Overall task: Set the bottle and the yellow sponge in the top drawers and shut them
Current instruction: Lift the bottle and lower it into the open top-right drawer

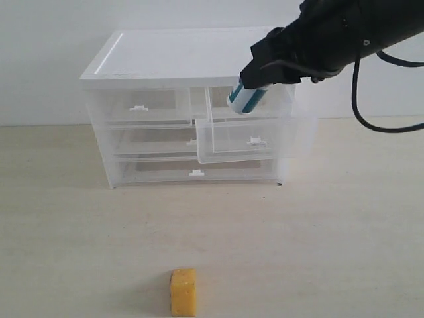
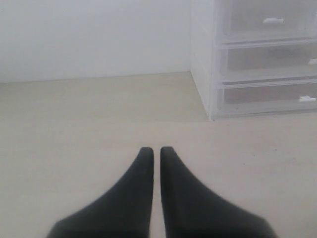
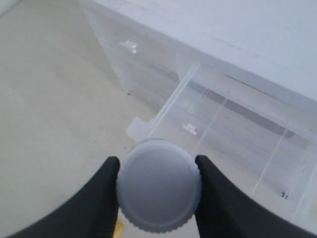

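Observation:
I need to use my right gripper to release the bottle inside the pulled-out top drawer (image 1: 230,144) (image 3: 190,157), behind its front panel, toward the shut drawer next to it. The bottle is tilted over the open drawer now.
My right gripper (image 1: 257,81) is shut on the bottle (image 1: 247,99), a white one with a teal label, and holds it tilted over the pulled-out top right drawer (image 1: 240,142). In the right wrist view the black fingers (image 3: 106,173) clamp both sides of the bottle's white cap (image 3: 159,185), with the open drawer (image 3: 174,96) beyond it. The top left drawer (image 1: 142,106) is shut. Near the table's front edge stands the yellow sponge (image 1: 183,292). The left gripper (image 2: 156,149) is shut on nothing, low over bare table; it does not show in the exterior view.
The translucent drawer unit (image 1: 185,56) stands at the back of the table, with two full-width drawers (image 1: 192,169) shut below the top ones. Its left side (image 2: 200,54) shows in the left wrist view. A wall rises behind.

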Action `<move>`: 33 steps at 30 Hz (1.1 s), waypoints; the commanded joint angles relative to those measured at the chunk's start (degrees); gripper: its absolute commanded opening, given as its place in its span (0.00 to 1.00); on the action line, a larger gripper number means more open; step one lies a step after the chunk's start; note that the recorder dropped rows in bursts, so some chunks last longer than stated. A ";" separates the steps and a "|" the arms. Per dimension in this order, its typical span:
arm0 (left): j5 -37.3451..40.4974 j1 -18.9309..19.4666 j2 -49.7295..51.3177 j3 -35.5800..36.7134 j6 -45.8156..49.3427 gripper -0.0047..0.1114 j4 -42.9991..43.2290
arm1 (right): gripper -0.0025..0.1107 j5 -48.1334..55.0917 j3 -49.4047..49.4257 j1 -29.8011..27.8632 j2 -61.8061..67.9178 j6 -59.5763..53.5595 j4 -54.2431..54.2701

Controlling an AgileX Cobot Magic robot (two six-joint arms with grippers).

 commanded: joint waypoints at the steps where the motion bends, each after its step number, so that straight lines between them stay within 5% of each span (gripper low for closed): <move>1: -0.44 0.10 -0.17 0.20 0.19 0.08 -0.44 | 0.02 1.77 -1.73 -3.70 3.89 0.29 8.12; 25: -0.44 0.10 -0.17 0.20 0.19 0.08 -0.44 | 0.02 -4.07 -6.23 -3.83 16.26 8.51 13.00; 33: -0.44 0.10 -0.17 0.20 0.19 0.08 -0.44 | 0.47 -2.55 -6.23 -3.83 16.82 8.50 13.04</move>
